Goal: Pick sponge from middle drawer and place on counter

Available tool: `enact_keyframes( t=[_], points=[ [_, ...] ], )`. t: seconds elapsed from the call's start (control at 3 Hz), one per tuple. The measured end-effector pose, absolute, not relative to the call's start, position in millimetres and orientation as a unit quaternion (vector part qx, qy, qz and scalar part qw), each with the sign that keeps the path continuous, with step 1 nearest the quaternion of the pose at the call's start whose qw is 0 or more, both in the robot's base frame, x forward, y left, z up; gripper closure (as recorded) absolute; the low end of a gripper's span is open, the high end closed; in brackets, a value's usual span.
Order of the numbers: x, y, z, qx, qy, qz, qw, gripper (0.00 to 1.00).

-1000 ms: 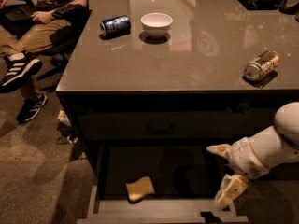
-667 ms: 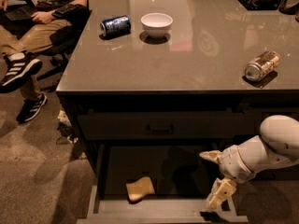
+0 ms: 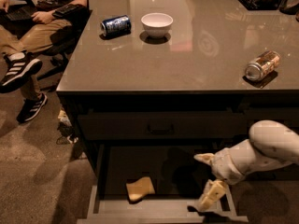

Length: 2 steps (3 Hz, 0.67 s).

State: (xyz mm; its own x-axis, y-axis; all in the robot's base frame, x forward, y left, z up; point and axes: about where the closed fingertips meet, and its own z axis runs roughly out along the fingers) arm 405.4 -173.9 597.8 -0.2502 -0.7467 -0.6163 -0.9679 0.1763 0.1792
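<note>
The sponge has one end facing the middle of the open drawer. Next, I close my gripper on that end (image 3: 149,185) of the sponge.
The sponge (image 3: 140,188) is a small pale yellow-tan block lying on the dark floor of the open middle drawer (image 3: 100,171), left of centre near the front wall. My gripper (image 3: 205,178) is over the right part of the drawer, well to the right of the sponge and apart from it. Its two tan fingers are spread, one pointing left, one hanging down over the drawer's front right corner, and they hold nothing. The white arm comes in from the right. The counter (image 3: 196,55) is the glossy grey-brown top above.
On the counter lie a blue can (image 3: 115,25), a white bowl (image 3: 157,24) and a tan can (image 3: 262,65) on its side at the right. A closed drawer front with a bar handle (image 3: 160,127) sits above the open drawer. A seated person's legs (image 3: 23,64) are at the left.
My gripper and arm have moved left and slightly down over the drawer, closer to the sponge. The sponge has not moved.
</note>
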Motion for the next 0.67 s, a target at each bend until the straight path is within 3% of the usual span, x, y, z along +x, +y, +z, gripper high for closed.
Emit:
enact_keyframes(
  t=[0.67],
  points=[
    [452.7, -131.9, 521.3, -0.565, 0.732, 0.273, 0.265, 0.0]
  ],
)
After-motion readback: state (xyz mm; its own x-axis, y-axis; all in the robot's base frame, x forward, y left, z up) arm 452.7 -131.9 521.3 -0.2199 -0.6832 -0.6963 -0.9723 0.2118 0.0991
